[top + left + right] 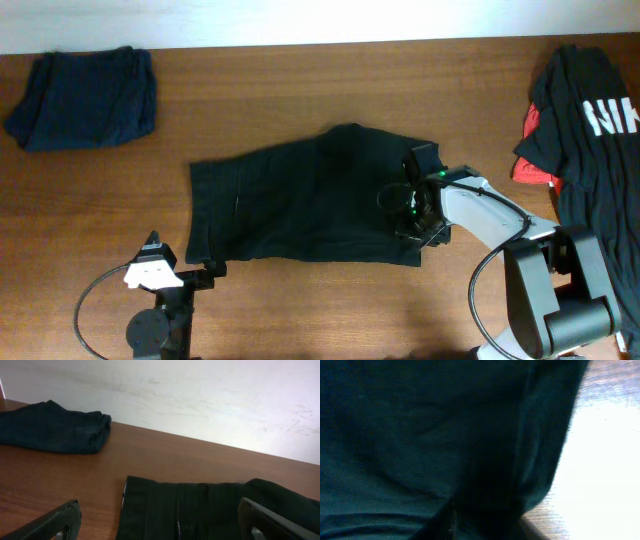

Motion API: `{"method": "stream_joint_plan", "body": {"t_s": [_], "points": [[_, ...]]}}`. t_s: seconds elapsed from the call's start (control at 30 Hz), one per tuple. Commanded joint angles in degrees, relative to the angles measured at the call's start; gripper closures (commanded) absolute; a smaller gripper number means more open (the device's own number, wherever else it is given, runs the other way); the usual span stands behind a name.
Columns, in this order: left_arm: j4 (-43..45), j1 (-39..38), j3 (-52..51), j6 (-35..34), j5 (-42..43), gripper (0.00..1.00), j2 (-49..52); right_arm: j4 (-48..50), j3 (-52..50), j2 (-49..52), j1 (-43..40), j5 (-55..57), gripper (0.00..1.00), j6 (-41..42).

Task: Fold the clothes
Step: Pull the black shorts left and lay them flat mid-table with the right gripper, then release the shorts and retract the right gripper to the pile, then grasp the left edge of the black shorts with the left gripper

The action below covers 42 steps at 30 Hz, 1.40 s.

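The robot's left gripper will next grab the black garment's end hem (197,202) (126,506), on the end nearest the folded navy garment.
A black garment (300,200) lies spread flat at the middle of the table. It also shows in the left wrist view (210,510). My right gripper (412,205) sits on its right end. In the right wrist view dark fabric (430,445) fills the frame and bunches in towards the jaws, which look shut on it. My left gripper (205,270) is open and empty at the garment's front left corner, its fingers (160,519) apart just in front of the hem. A folded navy garment (85,85) lies at the far left, also in the left wrist view (55,427).
A black garment with white block lettering (590,110) is heaped at the right edge over a red one (530,172). The right arm's base (560,300) stands at the front right. A pale wall (200,395) runs behind the table.
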Motion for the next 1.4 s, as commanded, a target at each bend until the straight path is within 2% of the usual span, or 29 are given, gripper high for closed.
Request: {"method": "stream_joint_plan", "body": {"t_s": [0.0,0.13,0.17,0.2,0.23,0.37,0.47,0.53,0.57,0.7,0.9,0.93,0.97,1.0,1.13,1.2,1.27,1.33,1.37], "points": [[0.11,-0.17,-0.46,0.92,0.0,0.01,-0.28,-1.14,0.02,-0.17,-1.64,6.6,0.96,0.44],[0.11,-0.17,-0.46,0.92,0.0,0.01,-0.28,-12.31,10.82,-0.17,-10.12,12.72,0.96,-0.26],[0.11,-0.17,-0.46,0.92,0.0,0.01,-0.28,-14.19,12.76,-0.17,-11.3,14.12,0.88,-0.46],[0.11,-0.17,-0.46,0.92,0.0,0.01,-0.28,-15.47,14.47,-0.17,-11.87,14.12,0.58,-2.56],[0.11,-0.17,-0.46,0.92,0.0,0.01,-0.28,-15.87,15.67,-0.17,-11.89,14.19,0.01,-3.93],[0.11,-0.17,-0.46,0.92,0.0,0.01,-0.28,-20.26,23.34,-0.17,-11.91,16.46,0.01,-3.96],[0.11,-0.17,-0.46,0.92,0.0,0.01,-0.28,-23.43,31.17,-0.17,-12.7,28.74,0.01,-3.67],[0.11,-0.17,-0.46,0.92,0.0,0.01,-0.28,-22.18,31.45,-0.17,-16.28,28.65,0.01,-3.17],[0.11,-0.17,-0.46,0.92,0.0,0.01,-0.28,-22.08,31.36,-0.15,-20.11,28.63,0.01,0.02],[0.11,-0.17,-0.46,0.92,0.0,0.01,-0.28,-20.28,31.36,-0.15,-30.6,26.97,0.01,0.85],[0.17,-0.17,-0.46,0.66,0.22,0.01,-0.28,-19.47,31.36,-0.15,-32.76,26.97,0.01,0.85],[0.31,-0.17,-0.42,0.39,1.73,0.01,-0.28,-19.47,31.36,-0.15,-32.76,26.97,0.01,0.85],[1.07,-0.17,-0.37,-7.52,13.07,0.01,-0.28,-19.47,31.36,-0.15,-32.76,26.95,0.01,0.85],[1.44,-0.17,-0.37,-9.94,18.56,0.01,-0.28,-19.47,31.36,-0.15,-32.76,26.95,0.01,0.85],[6.6,-0.17,-0.24,-12.66,28.35,0.01,-0.28,-19.47,31.36,-0.15,-32.76,26.97,0.01,0.85],[5.18,-0.17,1.6,-9.6,28.37,0.01,0.55,-19.47,31.36,-0.15,-32.76,26.97,0.01,0.85],[-0.33,-0.17,7.76,-4.11,27.61,0.01,4.46,-19.47,31.36,-0.15,-32.76,26.95,0.01,0.85],[-10.62,-0.17,19.32,2.4,24.52,0.01,14.29,-19.47,31.36,-0.15,-32.76,26.97,0.01,0.85],[-12.79,-0.17,23.06,3.06,24.22,0.01,18.27,-19.47,31.36,-0.15,-32.76,26.97,0.01,0.85]]}}
